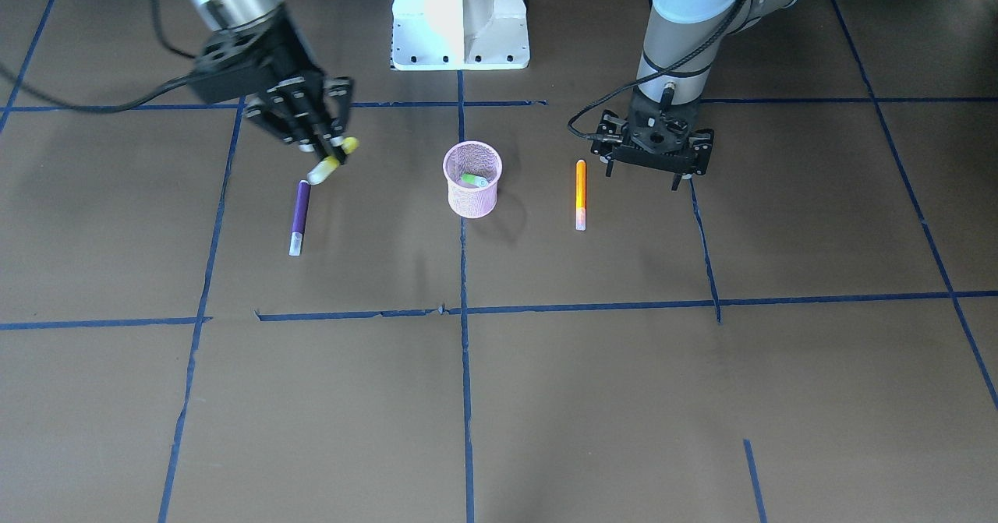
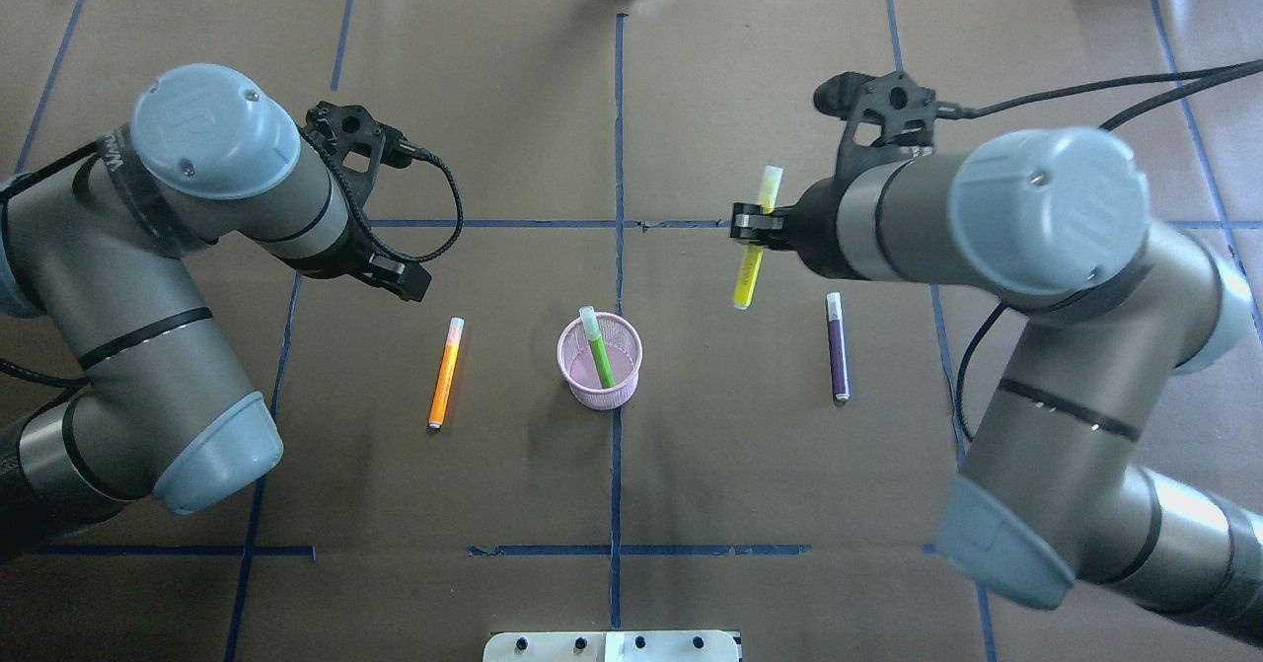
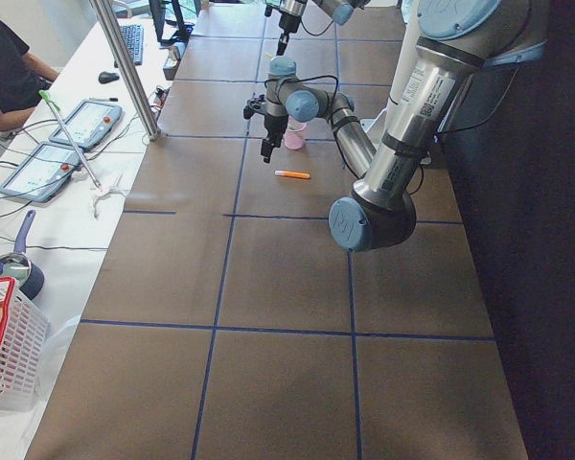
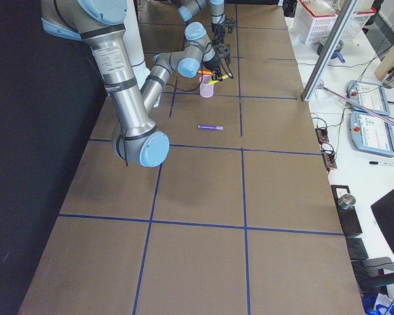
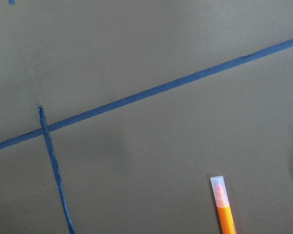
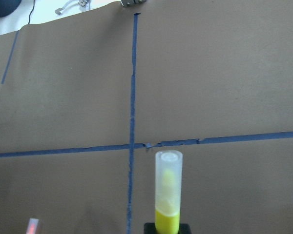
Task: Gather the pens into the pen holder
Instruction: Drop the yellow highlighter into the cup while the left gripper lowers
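Note:
The robot's right hand needs to release the yellow pen inside the pink mesh pen holder (image 1: 462,176), next to the green pen.
The pink mesh pen holder (image 1: 472,192) (image 2: 599,376) stands at the table's middle with the green pen (image 2: 596,344) (image 1: 474,181) leaning inside it. My right gripper (image 1: 326,153) (image 2: 755,228) is shut on a yellow pen (image 2: 750,257) (image 6: 168,195), held tilted above the table beside the holder. The purple pen (image 1: 299,217) (image 2: 837,346) lies flat below it. The orange pen (image 1: 580,194) (image 2: 445,373) (image 5: 224,209) lies flat on the holder's other side. My left gripper (image 1: 643,176) hovers open and empty just beyond the orange pen.
Blue tape lines (image 1: 464,309) divide the brown table into squares. The robot's white base plate (image 1: 460,40) sits behind the holder. Operator pendants (image 3: 86,125) and a white basket (image 3: 5,355) lie along the table's far side.

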`<state>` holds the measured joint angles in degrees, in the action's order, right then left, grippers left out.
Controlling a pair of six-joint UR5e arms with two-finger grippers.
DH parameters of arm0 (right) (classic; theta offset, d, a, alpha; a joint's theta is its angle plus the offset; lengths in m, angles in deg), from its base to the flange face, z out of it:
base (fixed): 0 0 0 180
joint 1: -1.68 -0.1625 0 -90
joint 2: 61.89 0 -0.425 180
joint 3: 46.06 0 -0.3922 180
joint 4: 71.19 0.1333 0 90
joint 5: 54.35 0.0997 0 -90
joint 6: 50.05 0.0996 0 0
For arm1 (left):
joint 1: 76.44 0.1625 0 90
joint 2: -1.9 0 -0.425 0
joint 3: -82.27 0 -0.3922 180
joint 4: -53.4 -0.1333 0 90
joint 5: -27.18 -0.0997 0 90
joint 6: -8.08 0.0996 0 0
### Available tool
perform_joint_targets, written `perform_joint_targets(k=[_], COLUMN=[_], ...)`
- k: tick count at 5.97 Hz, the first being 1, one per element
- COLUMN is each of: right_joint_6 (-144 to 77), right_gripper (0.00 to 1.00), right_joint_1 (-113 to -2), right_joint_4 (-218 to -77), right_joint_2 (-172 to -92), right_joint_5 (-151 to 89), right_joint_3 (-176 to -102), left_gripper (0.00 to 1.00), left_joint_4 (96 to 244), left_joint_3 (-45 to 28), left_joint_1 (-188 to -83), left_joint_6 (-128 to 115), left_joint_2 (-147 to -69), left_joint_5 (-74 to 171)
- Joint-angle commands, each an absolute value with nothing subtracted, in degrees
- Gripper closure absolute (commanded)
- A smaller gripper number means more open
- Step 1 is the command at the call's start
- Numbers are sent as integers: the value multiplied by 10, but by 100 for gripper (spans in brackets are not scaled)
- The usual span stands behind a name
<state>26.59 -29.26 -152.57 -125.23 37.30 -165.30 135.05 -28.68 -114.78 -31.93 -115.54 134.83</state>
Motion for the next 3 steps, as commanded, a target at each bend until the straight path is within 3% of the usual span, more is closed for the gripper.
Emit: perform_joint_targets(k=[1, 3], right_joint_6=[314, 360], right_gripper=[100, 100], right_joint_1=[-211, -169], right_joint_4=[-1536, -1533], right_joint_2=[-1205, -1166], right_joint_5=[218, 136], right_joint_3=[-1624, -1574], left_gripper=[0, 0], left_joint_4=[1367, 1363], left_joint_3=[-286, -281], left_joint_1=[-1132, -1111], left_joint_6=[-309, -321], left_joint_2=[-1154, -1147], left_joint_5=[1348, 1341])
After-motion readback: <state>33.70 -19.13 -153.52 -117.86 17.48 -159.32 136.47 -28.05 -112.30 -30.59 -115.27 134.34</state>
